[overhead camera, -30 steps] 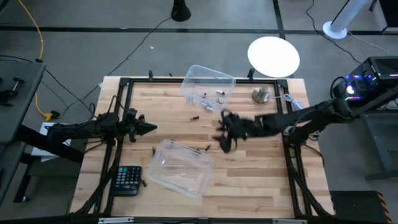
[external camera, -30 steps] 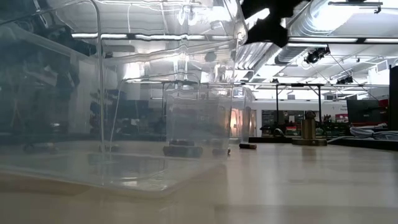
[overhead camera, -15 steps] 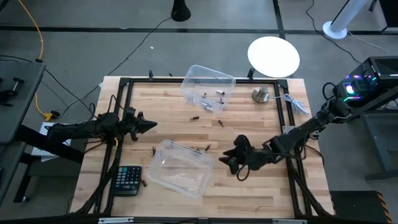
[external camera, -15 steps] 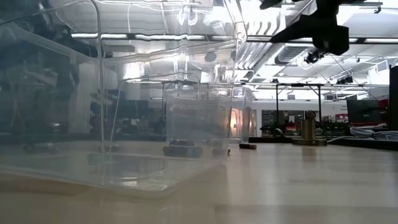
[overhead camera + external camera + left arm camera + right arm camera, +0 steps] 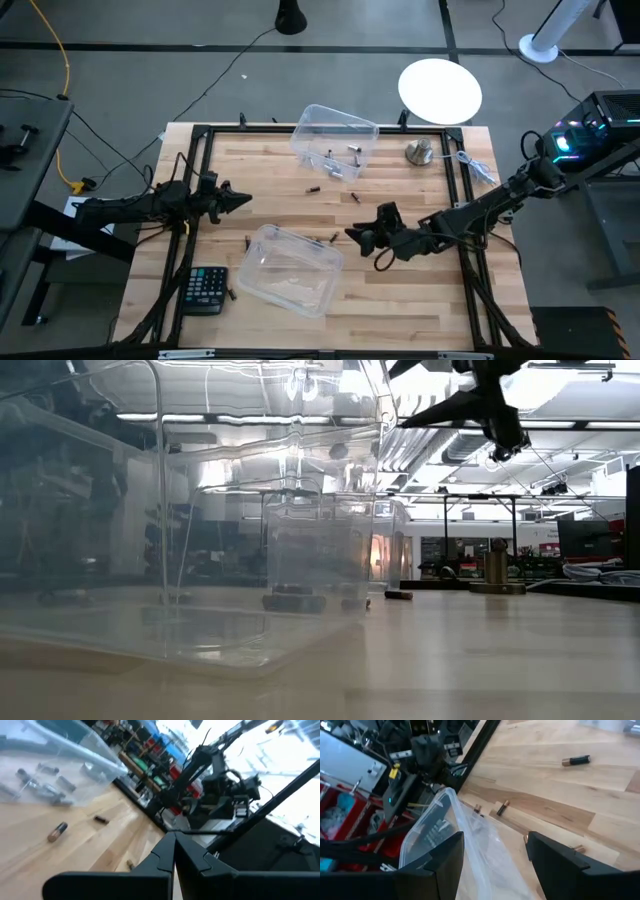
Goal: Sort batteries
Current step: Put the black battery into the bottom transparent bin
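Note:
I will next grab the black part of the loose battery [image 5: 247, 243] with my left gripper, just beyond the calculator, beside the near container's far corner.
Two clear plastic containers stand on the wooden table. The far one [image 5: 335, 140] has several batteries [image 5: 42, 787] on its floor, and the near one [image 5: 290, 268] lies left of my right gripper. Loose batteries lie on the wood [image 5: 313, 188], [image 5: 352, 197], [image 5: 333, 237], [image 5: 576, 760]. My right gripper [image 5: 362, 245] hangs open above the table just right of the near container [image 5: 435, 835], with nothing between its fingers. My left gripper [image 5: 238, 202] is shut and empty at the table's left side, pointing level toward the right.
A black calculator [image 5: 207, 288] lies at the near left, with a battery [image 5: 232, 294] beside it. A silver metal knob [image 5: 418, 152] stands at the far right. A white round disc [image 5: 440, 90] sits beyond the far edge. Bare wood lies near and right of the near container.
My right gripper has swung from the table's middle toward the near edge, then a little back toward the near container, sinking and rolling its wrist. It has stayed open.

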`<state>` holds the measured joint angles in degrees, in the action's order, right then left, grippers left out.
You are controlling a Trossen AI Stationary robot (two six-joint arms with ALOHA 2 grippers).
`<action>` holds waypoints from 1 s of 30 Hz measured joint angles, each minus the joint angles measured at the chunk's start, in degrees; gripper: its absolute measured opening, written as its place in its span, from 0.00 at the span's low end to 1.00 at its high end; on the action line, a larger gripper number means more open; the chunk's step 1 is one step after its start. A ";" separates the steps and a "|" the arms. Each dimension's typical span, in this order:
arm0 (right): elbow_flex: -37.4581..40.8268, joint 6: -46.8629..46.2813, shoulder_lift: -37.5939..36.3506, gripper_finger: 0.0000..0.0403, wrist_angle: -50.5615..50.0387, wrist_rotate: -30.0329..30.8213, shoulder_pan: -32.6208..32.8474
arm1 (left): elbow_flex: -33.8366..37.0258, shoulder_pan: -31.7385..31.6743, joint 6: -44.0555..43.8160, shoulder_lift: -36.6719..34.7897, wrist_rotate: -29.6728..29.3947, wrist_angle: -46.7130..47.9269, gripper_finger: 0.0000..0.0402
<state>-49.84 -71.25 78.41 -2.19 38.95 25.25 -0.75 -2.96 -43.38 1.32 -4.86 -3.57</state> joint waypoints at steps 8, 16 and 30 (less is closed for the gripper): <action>0.00 6.97 -0.11 0.53 0.32 -6.84 -4.45 | -15.07 0.00 3.57 10.14 2.71 19.69 0.00; 0.00 14.17 -0.15 0.53 0.29 -17.78 -9.03 | -30.41 3.69 -7.47 25.90 8.31 54.15 0.04; -0.02 17.31 -0.15 0.53 -2.11 -21.04 -9.02 | -25.99 9.89 -39.03 42.84 7.08 49.82 0.52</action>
<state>-49.87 -53.93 78.26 -4.29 17.91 16.23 -26.74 6.92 -82.41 44.16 2.22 46.24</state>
